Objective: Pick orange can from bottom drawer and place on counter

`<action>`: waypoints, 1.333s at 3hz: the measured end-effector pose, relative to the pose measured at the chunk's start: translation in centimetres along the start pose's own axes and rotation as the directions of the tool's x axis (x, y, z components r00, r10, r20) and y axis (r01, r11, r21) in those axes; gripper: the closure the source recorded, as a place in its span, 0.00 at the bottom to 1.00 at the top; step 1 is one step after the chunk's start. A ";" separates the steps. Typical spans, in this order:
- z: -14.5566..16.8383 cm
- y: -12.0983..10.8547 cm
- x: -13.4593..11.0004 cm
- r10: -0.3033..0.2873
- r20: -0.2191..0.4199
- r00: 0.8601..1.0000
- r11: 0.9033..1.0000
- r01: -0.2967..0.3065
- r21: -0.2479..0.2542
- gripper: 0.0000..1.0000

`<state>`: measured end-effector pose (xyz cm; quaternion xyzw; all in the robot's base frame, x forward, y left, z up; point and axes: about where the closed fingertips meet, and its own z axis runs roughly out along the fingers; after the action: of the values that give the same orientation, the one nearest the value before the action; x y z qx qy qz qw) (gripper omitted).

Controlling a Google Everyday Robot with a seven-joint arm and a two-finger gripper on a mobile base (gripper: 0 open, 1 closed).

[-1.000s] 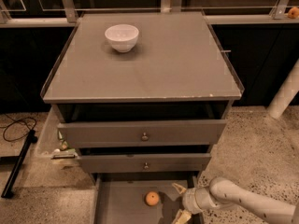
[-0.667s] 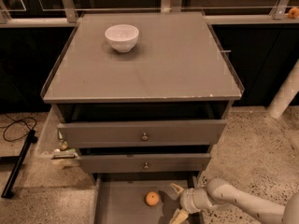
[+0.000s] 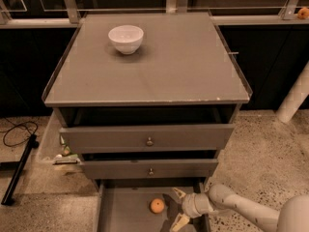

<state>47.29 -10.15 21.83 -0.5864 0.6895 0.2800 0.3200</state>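
Observation:
The orange can is in the bottom drawer, and my gripper will go there next and close on the can's sides (image 3: 158, 206).
The orange, a small round orange thing, rests on the floor of the pulled-out bottom drawer (image 3: 123, 211) at the lower middle of the camera view. My gripper (image 3: 179, 208) reaches in from the right, just right of the orange, with its two fingers spread open and one fingertip (image 3: 179, 194) above, one below. Nothing is between them and they do not touch the orange. The counter (image 3: 169, 66) is the gray cabinet top above, with a pale chipped front edge.
A white bowl (image 3: 126, 38) stands on the counter at the back left. Two gray drawer fronts with knobs (image 3: 149, 141) sit above the bottom drawer. A black cable and bar (image 3: 19, 168) lie on the floor at left; a white post (image 3: 294, 98) stands at right.
The gripper has edged slightly left toward the orange. The orange and the bowl have stayed where they were.

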 end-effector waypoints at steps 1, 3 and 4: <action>1.3 -0.3 0.0 -0.011 0.010 1.000 1.000 0.011 0.006 0.00; 4.2 -1.4 1.1 -0.028 0.037 0.999 0.999 0.027 0.017 0.00; 5.8 -3.1 2.4 -0.043 0.041 0.998 0.998 0.042 0.039 0.00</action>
<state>50.80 -7.69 16.27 -0.5887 0.6753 0.2719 0.3514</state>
